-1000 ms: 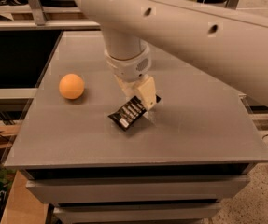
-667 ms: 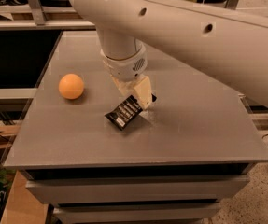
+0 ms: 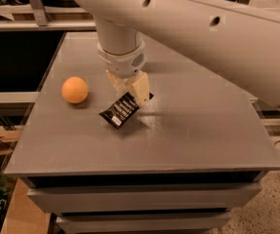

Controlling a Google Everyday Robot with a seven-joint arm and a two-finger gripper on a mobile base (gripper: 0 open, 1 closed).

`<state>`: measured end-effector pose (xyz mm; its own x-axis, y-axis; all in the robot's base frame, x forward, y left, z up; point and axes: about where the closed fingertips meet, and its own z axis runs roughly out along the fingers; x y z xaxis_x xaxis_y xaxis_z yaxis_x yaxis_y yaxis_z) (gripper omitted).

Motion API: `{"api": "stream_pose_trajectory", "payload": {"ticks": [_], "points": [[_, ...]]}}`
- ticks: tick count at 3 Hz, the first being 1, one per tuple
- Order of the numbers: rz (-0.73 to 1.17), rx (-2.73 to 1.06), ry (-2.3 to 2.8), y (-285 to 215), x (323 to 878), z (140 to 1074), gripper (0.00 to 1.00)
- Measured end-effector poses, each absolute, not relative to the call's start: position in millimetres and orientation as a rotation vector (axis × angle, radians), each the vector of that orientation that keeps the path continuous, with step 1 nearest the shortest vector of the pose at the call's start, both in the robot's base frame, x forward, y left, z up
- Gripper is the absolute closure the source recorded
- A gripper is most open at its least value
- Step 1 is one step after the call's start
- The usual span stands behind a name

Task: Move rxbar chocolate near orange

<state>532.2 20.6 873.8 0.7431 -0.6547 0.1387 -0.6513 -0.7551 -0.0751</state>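
The gripper should release the rxbar chocolate on the grey tabletop [image 3: 95, 93], snug against the orange's side facing the rxbar chocolate.
The rxbar chocolate [image 3: 120, 111] is a black wrapper with white lettering lines, tilted, its lower end close to the grey tabletop [image 3: 193, 130]. My gripper [image 3: 136, 95] hangs from the big white arm and is shut on the bar's upper right end. The orange [image 3: 74, 89] is a small round fruit resting on the table to the left of the bar, about a bar's length away. The far end of the bar is hidden behind the cream fingers [image 3: 140, 90].
The table's left edge [image 3: 37, 101] runs to the left of the orange and its front edge [image 3: 144, 168] lies below the bar. Drawers [image 3: 139, 199] sit under the top. Dark shelving and a metal rail [image 3: 37, 26] stand at the far left.
My gripper has carried the bar to the left, closer to the orange. The orange has not moved.
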Motion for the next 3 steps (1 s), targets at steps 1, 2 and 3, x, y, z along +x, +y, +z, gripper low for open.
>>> {"api": "stream_pose_trajectory", "payload": {"ticks": [1, 2, 3], "points": [[-0.217, -2.925, 0.997, 39, 544, 876, 1.0], [-0.189, -2.93, 0.946, 50, 555, 874, 1.0], [-0.162, -2.929, 0.915, 62, 565, 869, 1.0]]}}
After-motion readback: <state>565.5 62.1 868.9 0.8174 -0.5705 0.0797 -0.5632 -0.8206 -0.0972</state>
